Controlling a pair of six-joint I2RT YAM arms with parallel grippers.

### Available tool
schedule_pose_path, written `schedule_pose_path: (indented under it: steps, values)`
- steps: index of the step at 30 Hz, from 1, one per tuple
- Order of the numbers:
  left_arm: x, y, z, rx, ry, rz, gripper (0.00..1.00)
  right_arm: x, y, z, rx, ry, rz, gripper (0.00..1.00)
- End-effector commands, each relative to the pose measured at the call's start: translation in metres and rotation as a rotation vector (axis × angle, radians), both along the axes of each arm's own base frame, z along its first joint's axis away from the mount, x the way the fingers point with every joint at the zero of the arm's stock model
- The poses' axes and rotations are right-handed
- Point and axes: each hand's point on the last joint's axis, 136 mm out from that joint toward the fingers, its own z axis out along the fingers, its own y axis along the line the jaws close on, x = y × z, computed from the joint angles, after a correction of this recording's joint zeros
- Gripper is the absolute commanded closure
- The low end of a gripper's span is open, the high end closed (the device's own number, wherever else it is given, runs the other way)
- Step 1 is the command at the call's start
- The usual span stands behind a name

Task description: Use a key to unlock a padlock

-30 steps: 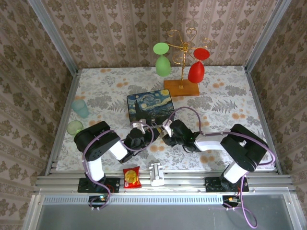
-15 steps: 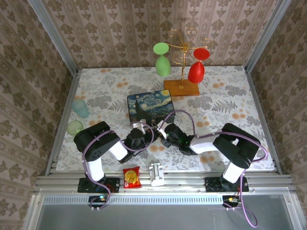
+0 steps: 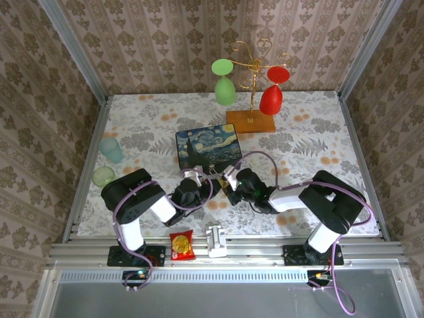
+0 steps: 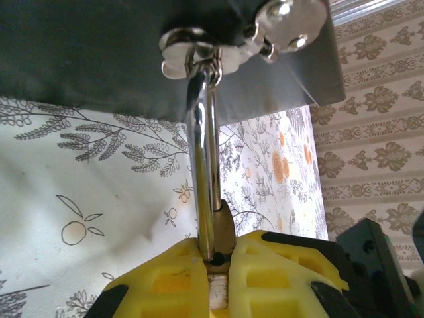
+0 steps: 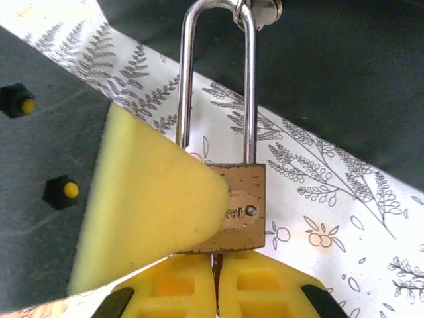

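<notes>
The loose end of the shackle stands clear of its hole in the padlock's body. Next, my left gripper lets go of the body and takes the shackle's short, loose leg (image 4: 200, 152).
The padlock (image 5: 244, 208) has a worn brass body, and its long silver shackle (image 5: 218, 79) hangs from the hasp of the painted box (image 3: 207, 147). My left gripper (image 4: 218, 255) is shut on the padlock's body from the side, with the shackle (image 4: 204, 165) rising out of its yellow fingers. In the right wrist view one left finger (image 5: 152, 199) covers the left half of the body. My right gripper (image 5: 216, 262) sits just under the body, shut on a thin dark key (image 5: 216, 264) at the padlock's bottom edge. From above, both grippers meet at the padlock (image 3: 215, 176) in front of the box.
A gold stand (image 3: 252, 93) with a green and a red glass is behind the box. A teal cup (image 3: 111, 149) and a green cup (image 3: 103, 175) stand at the left edge. A snack packet (image 3: 181, 245) and a white clip (image 3: 216, 240) lie on the near rail.
The right arm moved only a little, its gripper turning at the lock. The left arm has not moved.
</notes>
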Motion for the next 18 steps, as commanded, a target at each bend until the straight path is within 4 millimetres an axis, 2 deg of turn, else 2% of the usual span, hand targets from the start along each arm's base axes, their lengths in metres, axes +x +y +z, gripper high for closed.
schedule_pose_path:
  steps: [1, 4, 8, 12, 18]
  values:
    - [0.003, 0.009, 0.012, -0.023, -0.036, 0.027, 0.87, -0.008, 0.007, 0.012, 0.162, 0.109, 0.053, 0.94]
    - [0.002, 0.015, 0.006, 0.002, -0.035, 0.036, 0.78, -0.014, 0.014, 0.02, 0.263, 0.185, 0.1, 0.95]
    - [0.002, 0.031, -0.006, 0.097, -0.038, 0.074, 0.61, -0.013, 0.009, 0.017, 0.344, 0.248, 0.079, 0.95]
    - [0.005, 0.038, -0.006, 0.175, -0.054, 0.075, 0.59, -0.013, 0.007, 0.008, 0.361, 0.291, 0.067, 0.95]
    - [0.011, 0.044, -0.001, 0.304, -0.094, 0.058, 0.67, -0.012, 0.008, 0.008, 0.419, 0.327, 0.053, 0.95]
